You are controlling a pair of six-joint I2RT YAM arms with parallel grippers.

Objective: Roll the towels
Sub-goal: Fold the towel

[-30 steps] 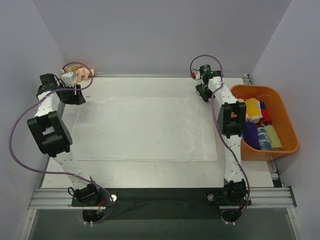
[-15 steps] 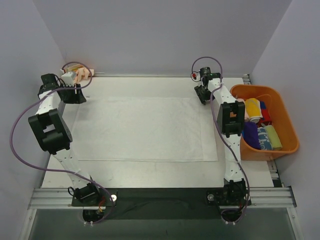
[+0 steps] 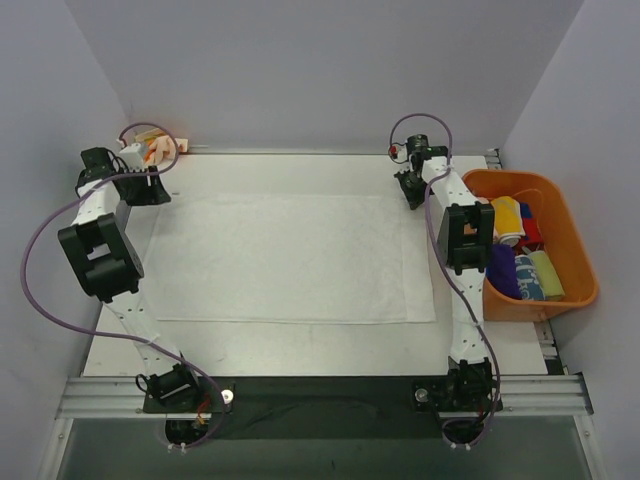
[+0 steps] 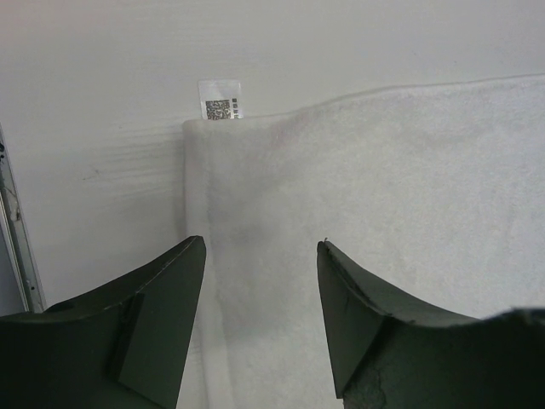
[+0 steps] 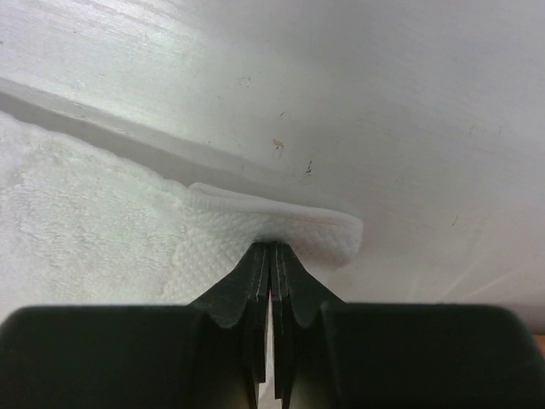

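My right gripper is pinching the white towel inward of its far corner. It should open, move over and take the very corner (image 5: 347, 239) before I roll the towel.
A large white towel (image 3: 290, 255) lies flat in the middle of the table. My left gripper (image 3: 148, 188) hovers open over its far left corner; in the left wrist view the left gripper (image 4: 260, 243) has the towel (image 4: 383, 187) under the gap between its jaws, beside a small printed tag (image 4: 220, 100). My right gripper (image 3: 411, 189) is at the far right corner. In the right wrist view the right gripper (image 5: 274, 247) is shut, with the puckered corner of the towel (image 5: 281, 223) pinched at its tips. A cream towel with orange blotches (image 3: 160, 150) sits behind the left arm.
An orange bin (image 3: 510, 177) stands at the right edge of the table with several coloured rolled towels (image 3: 520, 250) inside. The back wall runs close behind both grippers. A metal rail (image 4: 17, 230) borders the table on the left.
My right gripper has shut on the towel's far right corner and shifted slightly right. The left gripper stays open over the far left corner.
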